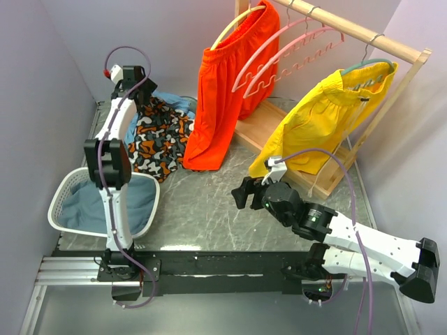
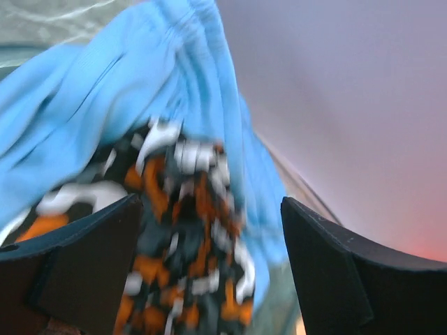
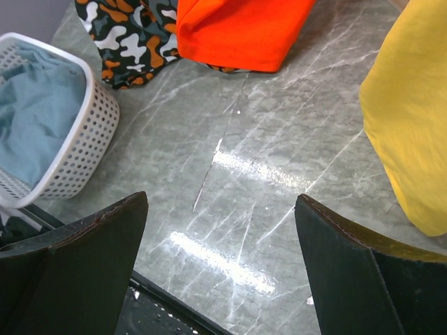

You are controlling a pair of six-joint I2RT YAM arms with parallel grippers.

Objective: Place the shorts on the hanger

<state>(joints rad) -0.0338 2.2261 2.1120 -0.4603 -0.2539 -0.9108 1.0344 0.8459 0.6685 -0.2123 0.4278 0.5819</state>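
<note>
The robot's right gripper will next go to the camouflage-print shorts and close on the free end [image 1: 188,126] of their waistband, opposite the left gripper's hold.
The camouflage-print shorts [image 1: 158,137] lie crumpled on the table at the back left, partly over a light blue cloth [image 1: 176,102]. My left gripper [image 1: 142,95] points down at their far edge. In the left wrist view the jaws [image 2: 209,202] stand wide with the blurred shorts [image 2: 188,237] between them, clear of the right finger [image 2: 342,279]. Two pink hangers [image 1: 288,53] hang bare on the wooden rail. My right gripper [image 1: 242,194] hovers open over bare table [image 3: 230,174], nothing between its fingers. The shorts [image 3: 133,31] show at the top left of the right wrist view.
Orange shorts [image 1: 227,98] hang from a cream hanger and yellow shorts [image 1: 325,122] from a teal hanger [image 1: 363,66] on the rack. A white perforated basket [image 1: 61,190] with a blue-grey cloth stands near the left arm. Walls close in on both sides.
</note>
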